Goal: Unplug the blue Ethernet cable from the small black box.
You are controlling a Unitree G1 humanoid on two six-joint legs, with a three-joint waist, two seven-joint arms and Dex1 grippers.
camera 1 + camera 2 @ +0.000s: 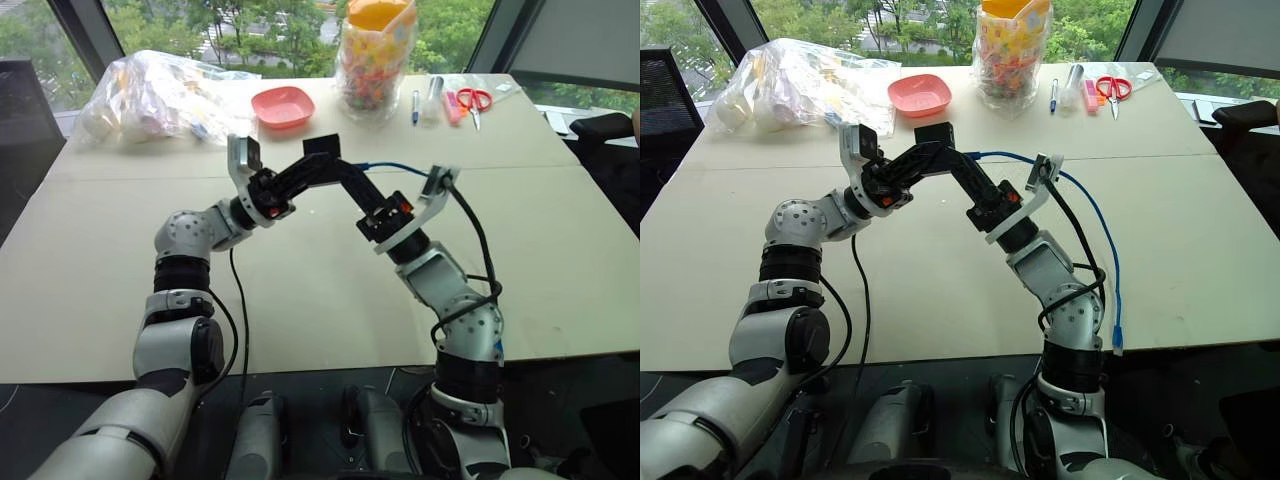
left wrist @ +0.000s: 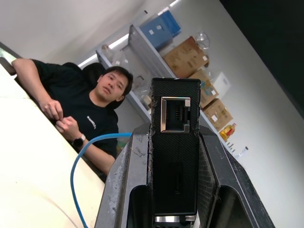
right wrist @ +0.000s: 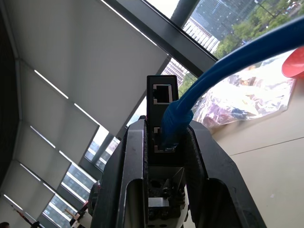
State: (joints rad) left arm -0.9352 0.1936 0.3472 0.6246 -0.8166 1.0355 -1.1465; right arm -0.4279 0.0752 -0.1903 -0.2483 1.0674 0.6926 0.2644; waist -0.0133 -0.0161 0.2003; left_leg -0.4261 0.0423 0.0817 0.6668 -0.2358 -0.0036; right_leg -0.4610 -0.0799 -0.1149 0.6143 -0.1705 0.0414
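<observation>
My right gripper's fingers straddle the small black box along with the plug, so I need to open them, back off and pinch only the blue plug (image 3: 174,126).
My left gripper (image 1: 312,165) is shut on the small black box (image 1: 322,148) and holds it up above the table (image 1: 300,290). In the left wrist view the small black box (image 2: 175,156) stands upright between the fingers (image 2: 128,175), an empty port facing the camera. The blue Ethernet cable (image 1: 1090,215) runs from the box behind my right arm to the table's near edge. My right gripper (image 1: 345,175) reaches up to the box from the right. Its fingers (image 3: 197,156) close around the box too, and the plug of the blue Ethernet cable (image 3: 175,123) sits in a port of the box (image 3: 159,92).
At the back of the table stand a pink bowl (image 1: 283,106), a clear bag of items (image 1: 150,95), a jar of colourful pieces (image 1: 377,55), pens (image 1: 415,105) and red scissors (image 1: 474,100). A person (image 2: 95,114) sits at the table's edge.
</observation>
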